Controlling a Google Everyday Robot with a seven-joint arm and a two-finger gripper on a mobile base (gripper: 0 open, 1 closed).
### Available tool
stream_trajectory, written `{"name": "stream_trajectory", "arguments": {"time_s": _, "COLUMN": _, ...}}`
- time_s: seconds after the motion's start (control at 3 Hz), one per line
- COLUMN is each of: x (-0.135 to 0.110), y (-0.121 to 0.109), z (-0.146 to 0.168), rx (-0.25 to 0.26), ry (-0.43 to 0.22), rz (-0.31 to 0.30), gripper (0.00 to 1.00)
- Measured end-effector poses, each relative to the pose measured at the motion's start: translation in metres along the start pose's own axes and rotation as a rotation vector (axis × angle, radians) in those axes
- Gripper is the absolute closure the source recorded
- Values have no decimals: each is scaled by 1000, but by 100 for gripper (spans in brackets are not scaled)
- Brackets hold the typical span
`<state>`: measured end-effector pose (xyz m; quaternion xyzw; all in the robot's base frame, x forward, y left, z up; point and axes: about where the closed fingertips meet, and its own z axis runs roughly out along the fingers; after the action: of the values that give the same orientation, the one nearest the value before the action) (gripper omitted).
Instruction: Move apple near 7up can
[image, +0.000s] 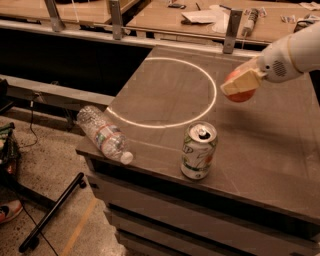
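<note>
My gripper will let go of the apple beside the 7up can (239, 144), on its side facing away from the water bottle.
The 7up can (199, 150), silver-white with green lettering and an open pull-tab top, stands upright near the front edge of the dark table (260, 145). My gripper (241, 83) comes in from the right on a white arm and is shut on the reddish-orange apple (242, 93). It holds the apple in the air above the table, up and to the right of the can. The pale fingers (239, 82) cross the apple's middle, so red shows above and below them.
A clear plastic water bottle (103, 133) lies on its side at the table's front left corner, overhanging the edge. A white ring of light (165, 90) marks the tabletop. Metal posts (231, 27) and a wooden bench with clutter stand behind. Floor and a black stand leg lie left.
</note>
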<state>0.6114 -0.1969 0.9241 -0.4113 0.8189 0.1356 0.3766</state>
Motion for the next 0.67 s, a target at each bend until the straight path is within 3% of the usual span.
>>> {"name": "stream_trajectory", "arguments": {"time_s": 0.33, "x": 38, "y": 27, "z": -22, "rx": -41, "ry": -3, "rz": 14, "gripper": 100}}
{"name": "stream_trajectory", "arguments": {"time_s": 0.67, "x": 38, "y": 27, "z": -22, "rx": -41, "ry": -3, "rz": 14, "gripper": 100}}
